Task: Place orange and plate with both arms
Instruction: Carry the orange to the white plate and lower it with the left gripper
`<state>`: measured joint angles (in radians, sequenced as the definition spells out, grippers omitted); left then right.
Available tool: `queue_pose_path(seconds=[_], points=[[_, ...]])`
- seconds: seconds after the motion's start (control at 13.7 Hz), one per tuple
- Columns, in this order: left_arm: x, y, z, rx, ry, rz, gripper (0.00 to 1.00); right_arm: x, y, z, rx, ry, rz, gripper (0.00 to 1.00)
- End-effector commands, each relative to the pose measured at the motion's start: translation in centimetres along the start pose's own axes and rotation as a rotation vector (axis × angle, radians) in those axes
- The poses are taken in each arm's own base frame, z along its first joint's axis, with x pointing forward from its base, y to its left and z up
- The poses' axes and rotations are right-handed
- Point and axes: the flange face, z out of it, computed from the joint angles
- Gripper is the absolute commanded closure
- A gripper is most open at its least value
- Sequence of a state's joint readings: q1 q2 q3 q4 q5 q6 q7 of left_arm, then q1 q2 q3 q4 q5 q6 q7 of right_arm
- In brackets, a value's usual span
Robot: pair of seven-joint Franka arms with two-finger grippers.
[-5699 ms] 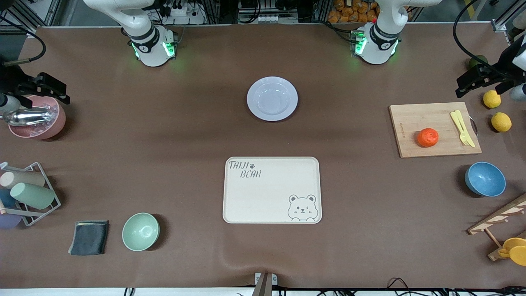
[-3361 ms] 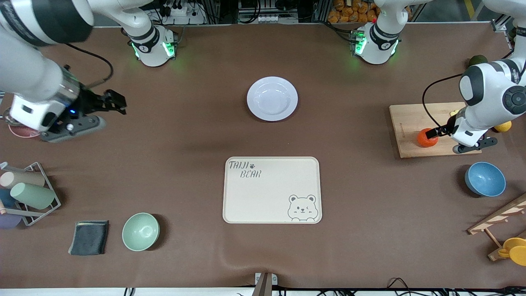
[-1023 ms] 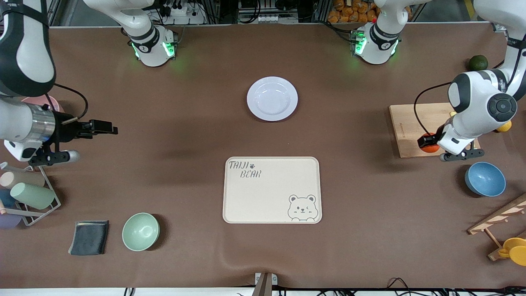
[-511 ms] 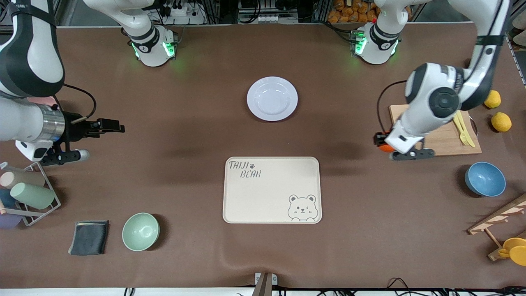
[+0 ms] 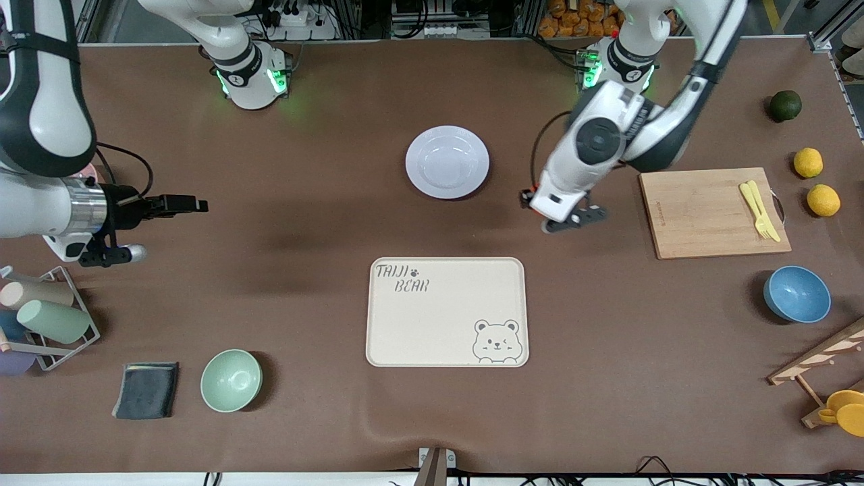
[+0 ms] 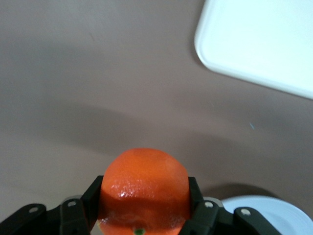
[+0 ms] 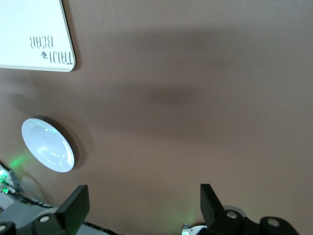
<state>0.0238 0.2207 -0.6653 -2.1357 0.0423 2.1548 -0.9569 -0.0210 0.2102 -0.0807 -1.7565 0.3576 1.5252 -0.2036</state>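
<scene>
My left gripper needs to set the orange, now over bare table beside the plate, down and let go of it on the middle of the empty white plate (image 5: pixel 447 169).
The orange (image 6: pixel 145 188) is clamped between the fingers of my left gripper (image 6: pixel 145 200). In the front view this gripper (image 5: pixel 532 200) hangs over bare table, beside the plate (image 5: pixel 447 162) on the side toward the left arm's end, and its hand hides almost all of the orange. The white plate lies empty on the table between the two bases; its rim shows in the left wrist view (image 6: pixel 274 215) and the whole plate in the right wrist view (image 7: pixel 48 145). My right gripper (image 5: pixel 192 203) is open and empty over bare table toward the right arm's end, its jaws wide apart (image 7: pixel 142 205).
The cream bear-print tray (image 5: pixel 447 312) lies nearer the camera than the plate. A wooden board (image 5: pixel 702 212) with yellow cutlery, two lemons (image 5: pixel 823 200), a dark green fruit (image 5: pixel 786 105) and a blue bowl (image 5: pixel 796 294) are at the left arm's end. A green bowl (image 5: pixel 231 380), cloth and cup rack (image 5: pixel 47 317) are at the right arm's end.
My left gripper closed on the orange at the wooden board, lifted it and carried it across to beside the plate. My right arm came inward earlier and has barely moved in the last second.
</scene>
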Motion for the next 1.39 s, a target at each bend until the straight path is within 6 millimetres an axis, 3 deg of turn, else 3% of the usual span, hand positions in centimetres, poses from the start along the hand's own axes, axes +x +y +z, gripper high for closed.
queue_pose_path(seconds=[0.0, 0.29, 0.51, 0.66, 0.73, 0.8, 0.88, 1.1, 1.32], points=[[-5.6, 4.5, 2.0, 0.020, -0.034, -0.080, 0.79, -1.5, 1.2, 2.5, 0.095, -0.006, -0.010, 0.00], [-13.6, 11.3, 7.4, -0.019, -0.075, -0.226, 0.80, -1.9, 1.9, 9.5, 0.238, -0.067, 0.046, 0.00], [-15.3, 14.3, 10.6, -0.032, -0.136, -0.269, 0.80, -2.2, 0.9, 13.9, 0.330, -0.081, 0.022, 0.00], [-15.2, 14.4, 12.8, -0.014, -0.094, -0.244, 0.78, -2.7, -0.1, 15.8, 0.329, -0.107, 0.018, 0.00], [-15.1, 14.6, 13.9, -0.003, -0.087, -0.255, 0.69, -2.9, -0.1, 16.8, 0.329, -0.115, 0.019, 0.00], [-14.7, 15.4, 14.5, -0.008, -0.092, -0.286, 0.46, -3.2, -0.1, 18.0, 0.344, -0.117, 0.018, 0.00], [-14.5, 16.3, 14.8, -0.014, -0.098, -0.302, 0.00, -3.5, 0.0, 19.1, 0.370, -0.109, 0.008, 0.00], [-13.0, 16.4, 12.8, -0.045, -0.076, -0.325, 0.00, -4.2, 0.5, 21.8, 0.410, -0.087, -0.003, 0.00], [-11.5, 15.6, 7.2, -0.067, -0.016, -0.340, 0.00, -4.6, -2.2, 24.9, 0.414, -0.081, 0.002, 0.00]])
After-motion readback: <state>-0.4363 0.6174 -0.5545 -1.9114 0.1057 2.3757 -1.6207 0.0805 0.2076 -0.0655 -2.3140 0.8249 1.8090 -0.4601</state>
